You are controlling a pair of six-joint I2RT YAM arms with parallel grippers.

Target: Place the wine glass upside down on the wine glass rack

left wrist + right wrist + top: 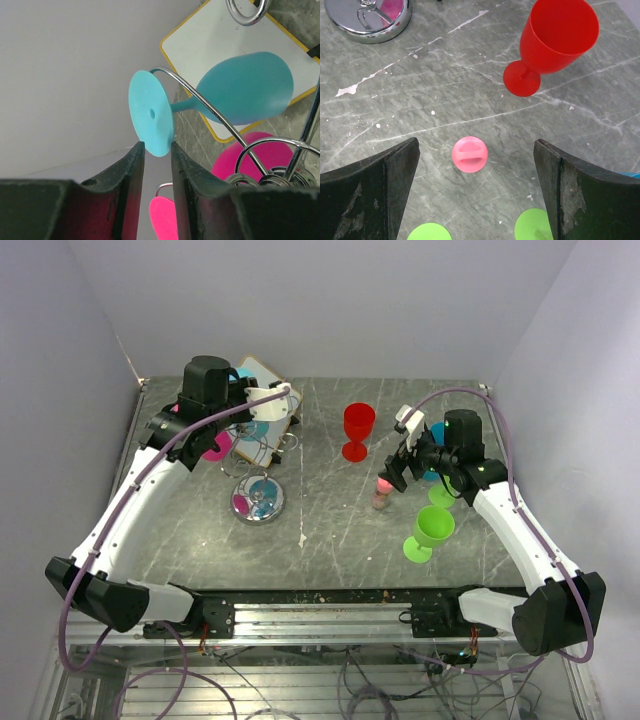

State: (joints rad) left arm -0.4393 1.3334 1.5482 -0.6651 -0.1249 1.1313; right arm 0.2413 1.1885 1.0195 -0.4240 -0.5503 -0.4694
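I move my right gripper over to the red glass next and close it on the red glass's rim point(375, 414) point(593, 42), on the side nearest my right arm.
A teal wine glass point(247, 87) hangs upside down by its round foot point(151, 120) on a curled arm of the silver wire rack point(210, 107). The rack's shiny disc base point(258, 502) stands at the left centre of the table. My left gripper point(157, 145) is at the rack's top point(275, 405), with its jaws a narrow gap apart. Its tips are at the edge of the teal foot, and nothing sits deeper between them. A pink glass point(250, 155) hangs on the same rack. My right gripper point(475, 165) is wide open and empty above a small jar with a pink lid point(469, 154).
A red glass point(358, 430) stands upright at mid table. Two green glasses point(430, 532) point(441, 495) stand near the right arm. A white board with a yellow-wood frame point(265, 375) leans behind the rack. The rack base also shows in the right wrist view point(368, 20).
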